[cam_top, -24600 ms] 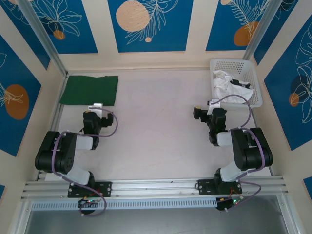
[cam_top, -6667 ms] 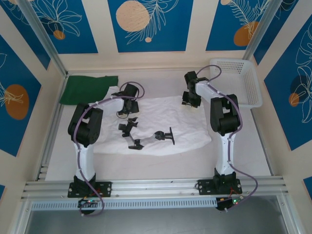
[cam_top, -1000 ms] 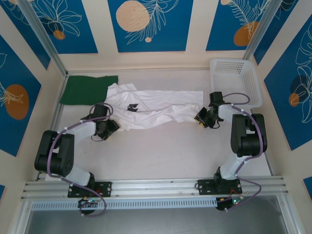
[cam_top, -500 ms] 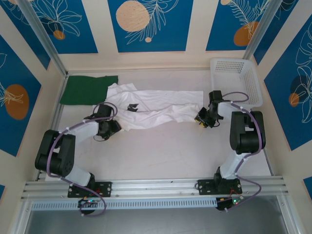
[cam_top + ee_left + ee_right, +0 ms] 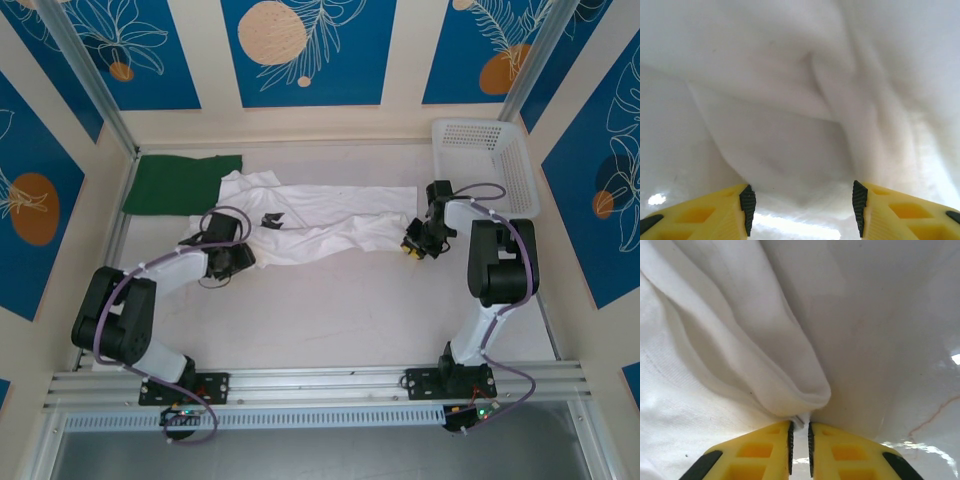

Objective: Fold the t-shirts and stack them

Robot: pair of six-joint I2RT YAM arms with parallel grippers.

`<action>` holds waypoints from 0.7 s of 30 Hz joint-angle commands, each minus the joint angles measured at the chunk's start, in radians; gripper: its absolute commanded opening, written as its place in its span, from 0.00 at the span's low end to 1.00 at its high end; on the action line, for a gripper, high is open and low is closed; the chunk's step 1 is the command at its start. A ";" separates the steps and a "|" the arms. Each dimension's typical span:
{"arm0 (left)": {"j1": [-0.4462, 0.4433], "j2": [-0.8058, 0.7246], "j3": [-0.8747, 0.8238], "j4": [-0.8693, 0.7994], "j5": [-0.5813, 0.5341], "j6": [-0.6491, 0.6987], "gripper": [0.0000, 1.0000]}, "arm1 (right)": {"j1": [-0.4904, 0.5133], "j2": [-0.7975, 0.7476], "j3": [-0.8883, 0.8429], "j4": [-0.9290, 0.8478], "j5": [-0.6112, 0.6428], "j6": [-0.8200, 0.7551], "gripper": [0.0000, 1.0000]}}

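The rounded fold at the end of the white t-shirt is ahead of the right gripper's fingers, so the robot should open that gripper, move in and grip the t-shirt's hem (image 5: 774,413) beside it.
The white t-shirt (image 5: 320,215) lies folded into a long band across the back of the table, with a small black mark (image 5: 270,219) near its left end. The dark green t-shirt (image 5: 180,183) lies folded flat at the back left corner, touching the white one's left end. My left gripper (image 5: 238,258) is low at the white shirt's near-left edge. Its jaws are open (image 5: 802,209), and a soft fold of white cloth (image 5: 790,100) reaches between the pads. My right gripper (image 5: 411,247) is at the shirt's right end, nearly closed (image 5: 800,432) on the hem of the cloth (image 5: 740,340).
A white mesh basket (image 5: 478,124) stands at the back right corner, just behind the right arm. Bare table runs along the near half, in front of the shirt. Walls close in the left, back and right sides.
My left gripper has slid to the right, up to the white shirt's near-left edge. The right gripper has shifted only slightly at the shirt's right end. The shirt itself has come out of the basket onto the table.
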 commanded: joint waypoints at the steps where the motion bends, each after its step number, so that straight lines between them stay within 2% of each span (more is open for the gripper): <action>1: -0.025 -0.054 0.023 0.019 -0.064 0.037 0.57 | 0.014 0.036 0.023 0.072 0.011 -0.023 0.17; 9: -0.024 -0.075 0.025 -0.027 -0.097 0.060 0.59 | 0.014 0.006 0.008 0.094 -0.003 -0.027 0.03; 11: -0.024 -0.080 0.019 -0.032 -0.098 0.063 0.60 | 0.016 -0.025 -0.013 0.113 -0.014 -0.022 0.08; 13: -0.024 -0.089 0.010 -0.028 -0.096 0.063 0.61 | 0.021 -0.051 -0.026 0.117 -0.011 -0.020 0.18; 15: -0.024 -0.096 0.006 -0.028 -0.094 0.063 0.61 | 0.024 -0.067 -0.028 0.104 0.008 -0.018 0.23; 21: -0.024 -0.112 0.005 -0.030 -0.091 0.066 0.62 | 0.025 -0.072 -0.025 0.087 0.025 -0.020 0.29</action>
